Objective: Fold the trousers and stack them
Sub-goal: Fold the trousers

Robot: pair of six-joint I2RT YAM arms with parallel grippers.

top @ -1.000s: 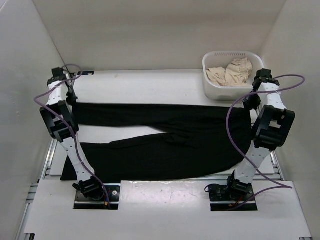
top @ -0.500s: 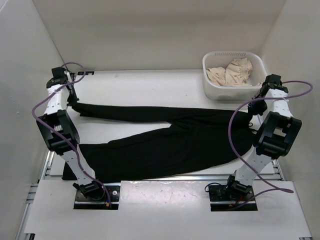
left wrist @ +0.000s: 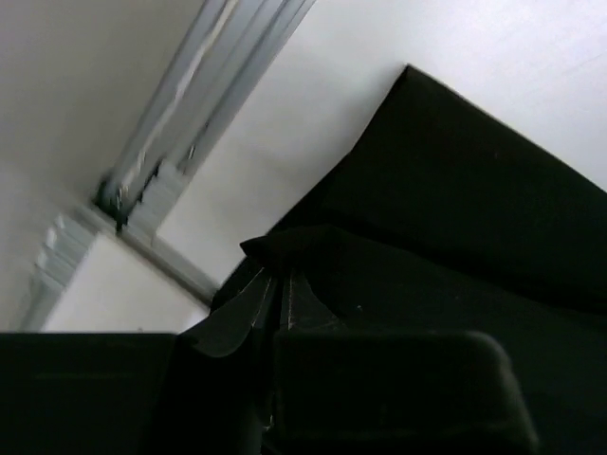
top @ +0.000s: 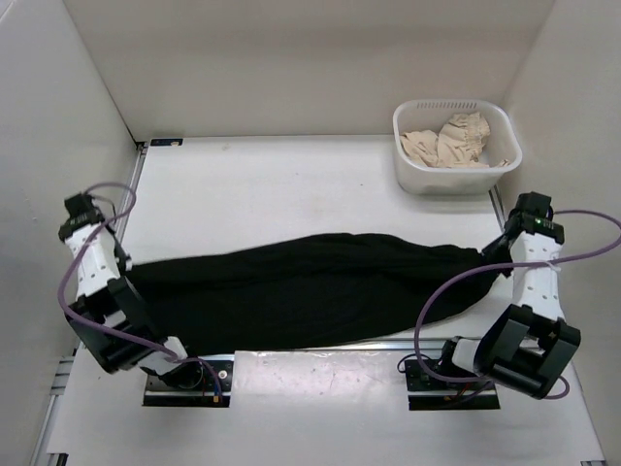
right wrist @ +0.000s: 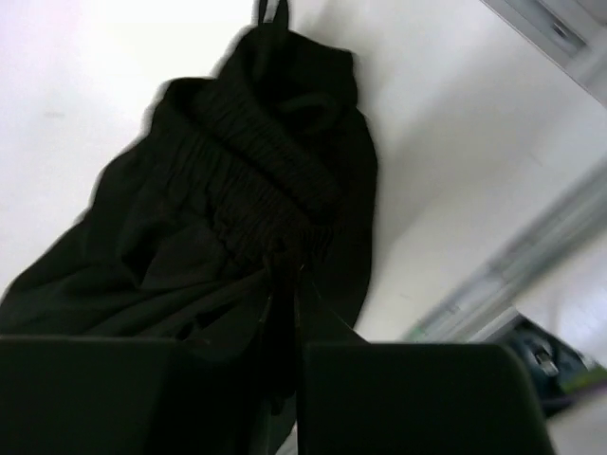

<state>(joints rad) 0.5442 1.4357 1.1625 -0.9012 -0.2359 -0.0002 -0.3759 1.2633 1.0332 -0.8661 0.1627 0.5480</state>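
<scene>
Next, my right gripper releases the waistband of the trousers on the part of the white table (top: 490, 326) (right wrist: 450, 265) just behind the near metal bar.
The black trousers (top: 301, 291) lie as one long band across the near half of the table, doubled lengthwise. My left gripper (top: 123, 270) is shut on the leg end at the band's left tip. In the left wrist view, my left gripper (left wrist: 277, 289) pinches a fold of black cloth (left wrist: 455, 218). My right gripper (top: 491, 255) is shut on the band's right end. Seen from the right wrist, my right gripper (right wrist: 289, 277) grips the gathered waistband (right wrist: 256, 161).
A white basket (top: 411, 175) stands at the back right with a beige garment (top: 448, 141) in it. White walls close in the table on the left, back and right. A metal rail (left wrist: 180, 104) runs along the left table edge.
Both grippers have come from the far side toward the near edge, carrying the far leg over the near one. The trousers went from a spread V to a single doubled band.
</scene>
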